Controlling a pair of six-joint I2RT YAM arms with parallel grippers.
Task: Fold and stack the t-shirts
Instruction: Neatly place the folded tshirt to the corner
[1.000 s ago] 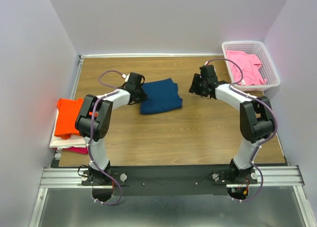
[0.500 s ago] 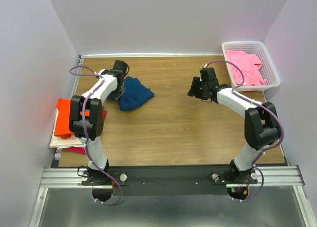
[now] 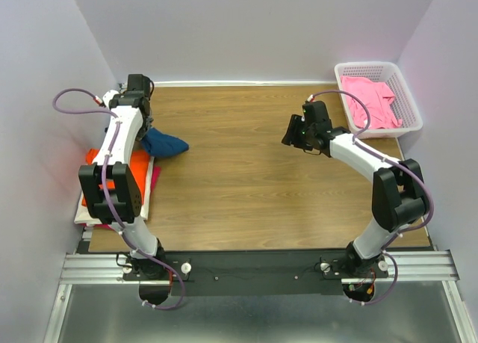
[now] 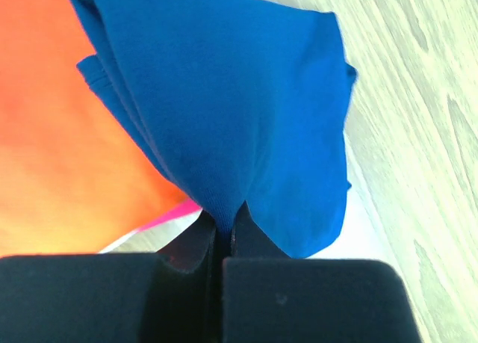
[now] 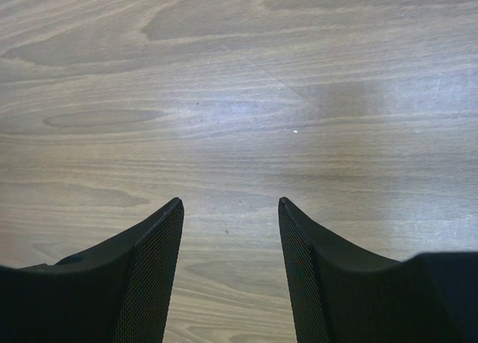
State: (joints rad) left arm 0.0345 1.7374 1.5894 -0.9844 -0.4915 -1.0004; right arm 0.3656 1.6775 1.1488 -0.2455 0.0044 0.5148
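My left gripper is going to lay the dark navy t-shirt down flat on top of the orange t-shirt (image 3: 118,178).
The folded dark navy t-shirt (image 3: 164,143) (image 4: 224,96) hangs bunched from my left gripper (image 3: 146,128) (image 4: 223,225), which is shut on a pinch of its cloth. It sits at the table's far left, touching the right edge of the pile. That pile shows an orange t-shirt (image 3: 98,164) (image 4: 45,134) on top, a magenta one (image 3: 154,171) (image 4: 169,211) and a white one (image 3: 91,213) beneath. A pink t-shirt (image 3: 371,100) lies in the basket. My right gripper (image 3: 292,134) (image 5: 230,202) hovers open over bare wood, holding nothing.
The white lattice basket (image 3: 408,104) stands at the back right corner. The wooden table (image 3: 246,178) (image 5: 239,74) is walled in by pale panels at the back and both sides. A purple cable (image 3: 73,96) loops off the left arm.
My left arm has swung left, dragging the navy t-shirt from the table's middle to the edge of the pile. The right gripper has barely moved.
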